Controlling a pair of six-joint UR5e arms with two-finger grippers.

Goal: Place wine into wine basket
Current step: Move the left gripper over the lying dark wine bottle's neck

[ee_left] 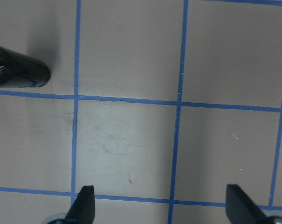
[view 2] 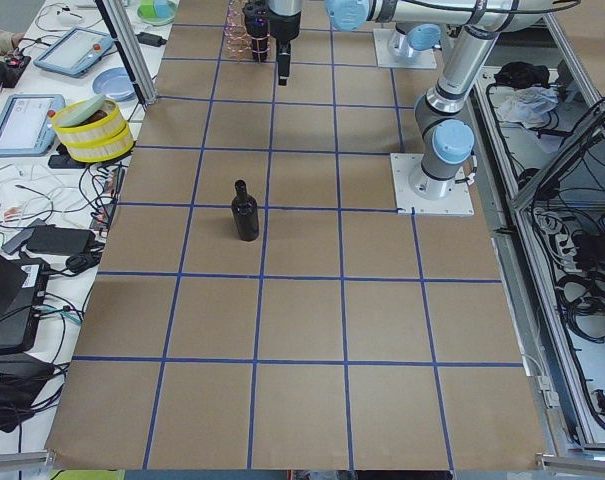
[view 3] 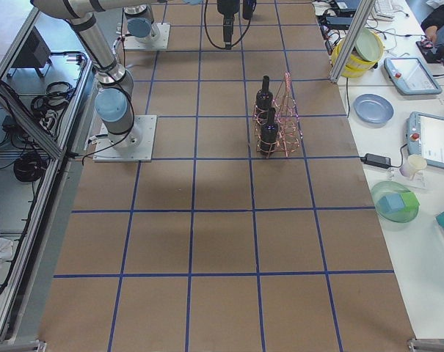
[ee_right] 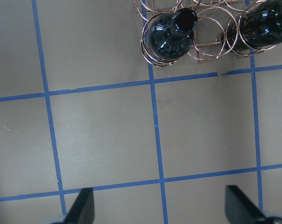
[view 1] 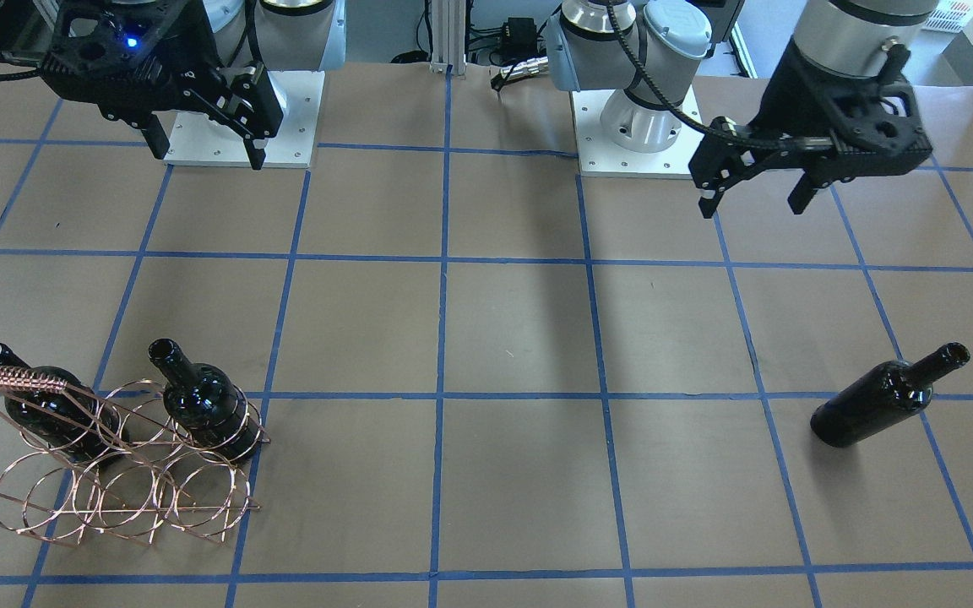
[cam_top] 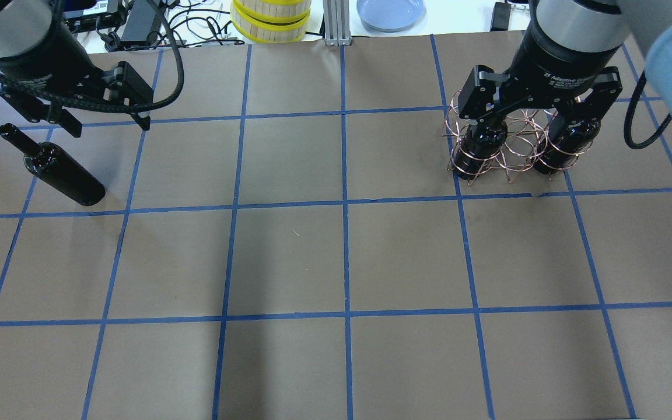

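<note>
The wine bottle's neck (view 1: 940,364), on the bottle standing apart from the copper wine basket, is the spot my left gripper will move to next, and it should close there.
A glossy near-black wine bottle (view 1: 883,399) stands upright on the brown table; it also shows in the overhead view (cam_top: 59,169) and at the left wrist view's upper left edge (ee_left: 15,72). My left gripper (cam_top: 108,125) hangs open and empty above the table beside it, also seen from the front (view 1: 752,207). The copper wire wine basket (view 1: 115,481) stands across the table and holds two upright look-alike bottles (view 1: 203,405) (view 1: 47,405), with its middle rings empty. My right gripper (cam_top: 531,111) hovers open and empty above the table, on the robot's side of the basket (cam_top: 517,154).
A yellow-rimmed round stack (cam_top: 270,20) and a blue plate (cam_top: 390,11) sit beyond the table's far edge. The arms' white base plates (view 1: 241,135) (view 1: 634,156) are on the robot's side. Blue tape lines grid the table.
</note>
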